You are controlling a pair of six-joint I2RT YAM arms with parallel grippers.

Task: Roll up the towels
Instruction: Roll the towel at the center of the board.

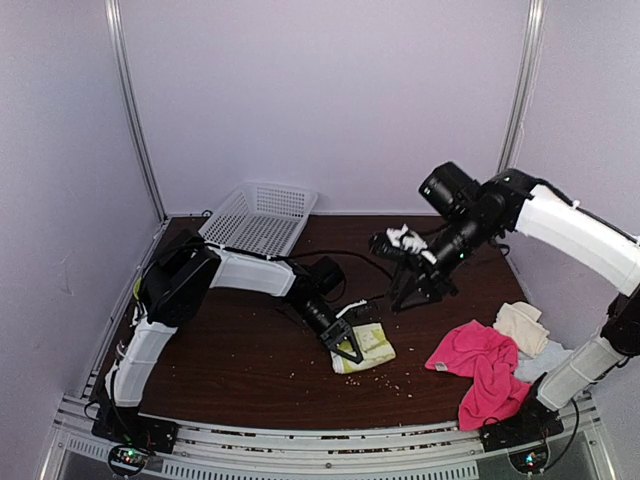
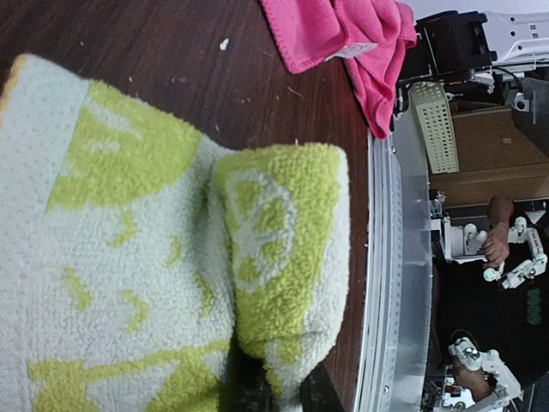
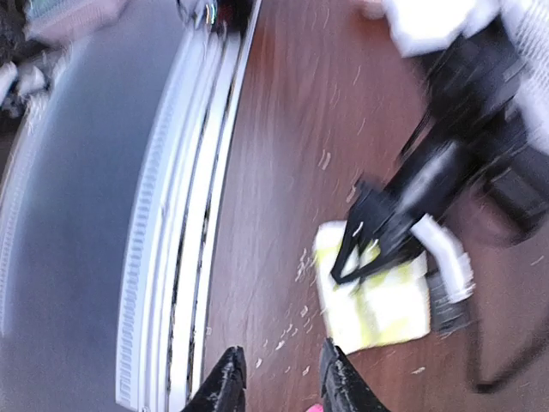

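Observation:
I have only one end of the rolled fold in my left gripper, so next I pinch its far end point(image 2: 287, 172) with my right gripper before I open my left gripper to regrip.
The lime-yellow towel point(image 1: 368, 346) with a white pattern lies partly folded near the table's middle front. My left gripper point(image 1: 350, 350) is down on its left edge. In the left wrist view the towel point(image 2: 129, 240) fills about the left half of the frame, and a rolled fold point(image 2: 283, 249) is pinched between my left gripper's point(image 2: 276, 390) dark fingers. My right gripper point(image 1: 415, 297) hangs open and empty above the table, behind and to the right of that towel. Its view is blurred and shows the towel point(image 3: 382, 309) ahead of the open right gripper point(image 3: 279, 382). The hot-pink towel point(image 1: 482, 366) lies crumpled at the front right.
A cream towel point(image 1: 522, 326) and a pale-blue one point(image 1: 541, 362) lie beside the pink towel by the right arm's base. A white basket point(image 1: 258, 218) leans at the back left. Crumbs of lint point(image 1: 400, 378) dot the table. The metal front rail point(image 2: 386, 257) runs close to the towel.

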